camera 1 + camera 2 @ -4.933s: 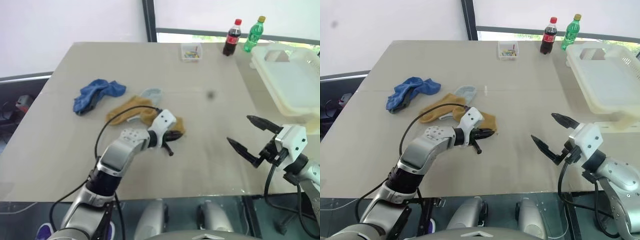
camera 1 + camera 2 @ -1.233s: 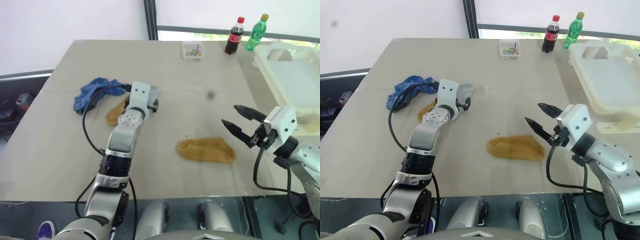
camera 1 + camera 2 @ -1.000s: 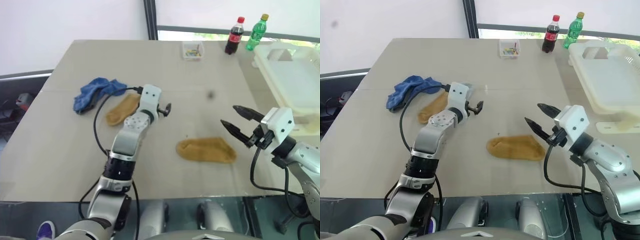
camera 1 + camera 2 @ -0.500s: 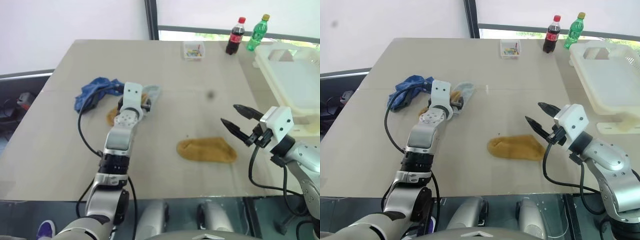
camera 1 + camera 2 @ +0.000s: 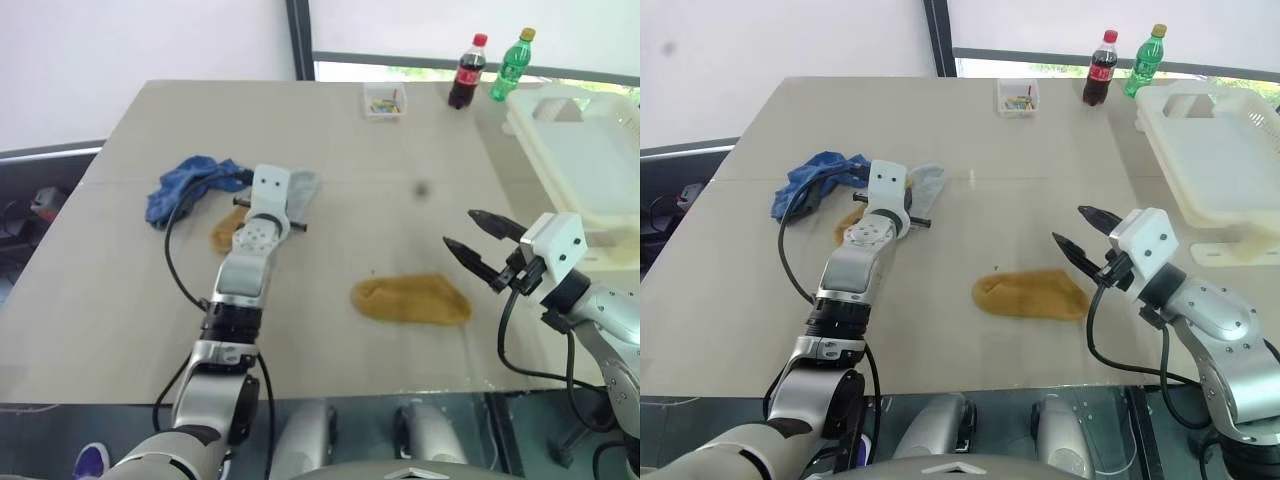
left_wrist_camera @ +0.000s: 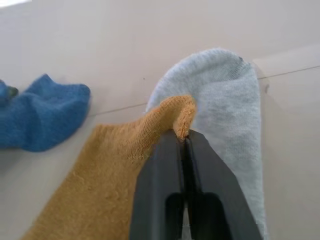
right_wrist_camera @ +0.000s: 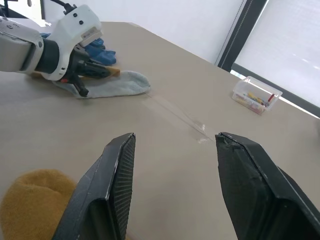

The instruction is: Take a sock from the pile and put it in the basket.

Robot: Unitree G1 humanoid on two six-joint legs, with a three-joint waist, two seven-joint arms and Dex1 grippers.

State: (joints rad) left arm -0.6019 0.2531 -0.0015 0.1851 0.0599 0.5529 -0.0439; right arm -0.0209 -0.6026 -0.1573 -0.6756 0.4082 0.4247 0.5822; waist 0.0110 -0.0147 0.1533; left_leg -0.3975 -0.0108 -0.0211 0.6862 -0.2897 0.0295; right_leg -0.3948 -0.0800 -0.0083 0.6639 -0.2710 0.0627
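My left gripper has the mustard-yellow sock. It will let go of it on the table [image 5: 381, 235] just beyond the other mustard-yellow sock.
The pile sits at the table's left: a dark blue sock [image 5: 190, 185], a pale grey-blue sock [image 5: 302, 185] and a mustard-yellow sock [image 5: 228, 230]. My left gripper [image 6: 183, 142] is shut on the raised edge of that yellow sock [image 6: 115, 175], which overlaps the grey sock [image 6: 225, 95]. A second mustard-yellow sock [image 5: 410, 300] lies flat at mid table. Just right of it my right gripper [image 5: 458, 228] hovers open and holds nothing. The white basket [image 5: 530, 150] stands at the far right.
A small clear box [image 5: 385, 100] of coloured bits, a cola bottle [image 5: 465, 72] and a green bottle [image 5: 510, 65] stand along the table's far edge. The basket overhangs the table's right side.
My left gripper swung back left to the pile and then shut on the yellow sock's edge. The right gripper has stayed open and the flat yellow sock has stayed at mid table.
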